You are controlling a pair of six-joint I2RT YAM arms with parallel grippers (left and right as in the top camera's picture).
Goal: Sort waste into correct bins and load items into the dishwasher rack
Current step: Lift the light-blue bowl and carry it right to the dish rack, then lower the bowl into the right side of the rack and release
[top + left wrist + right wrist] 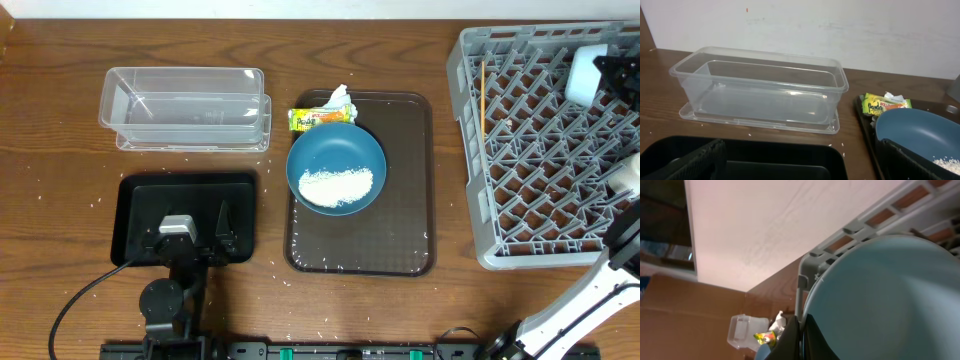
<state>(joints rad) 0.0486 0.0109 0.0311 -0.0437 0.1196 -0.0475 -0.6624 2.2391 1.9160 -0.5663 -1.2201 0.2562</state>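
The robot's right gripper should release the light-blue bowl, now held over the grey rack, on the grey rack's wires (611, 92) beyond the white rounded thing.
My left gripper (195, 235) is open and empty, low over the shallow black tray (140, 215); in the left wrist view its fingers (795, 170) frame that tray (790, 155). The clear tub (185, 105) stands behind it. The dark-blue dish (335, 150) holds white rice (335, 187). The snack wrapper (318, 119) and the tissue (338, 98) lie at its far edge. My right gripper (602, 72) is shut on the rim of the light-blue bowl (585, 75) over the grey rack (540, 160); the bowl (885, 300) fills the right wrist view, pinched by the fingers (801, 335). The chopsticks (483, 95) lie in the rack.
The dish, wrapper and tissue sit on a dark brown serving tray (400, 220) between the bins and the rack. Loose rice grains are scattered on the wood by the black tray and on the serving tray. A white rounded thing (625, 175), perhaps the cup, is at the rack's right edge.
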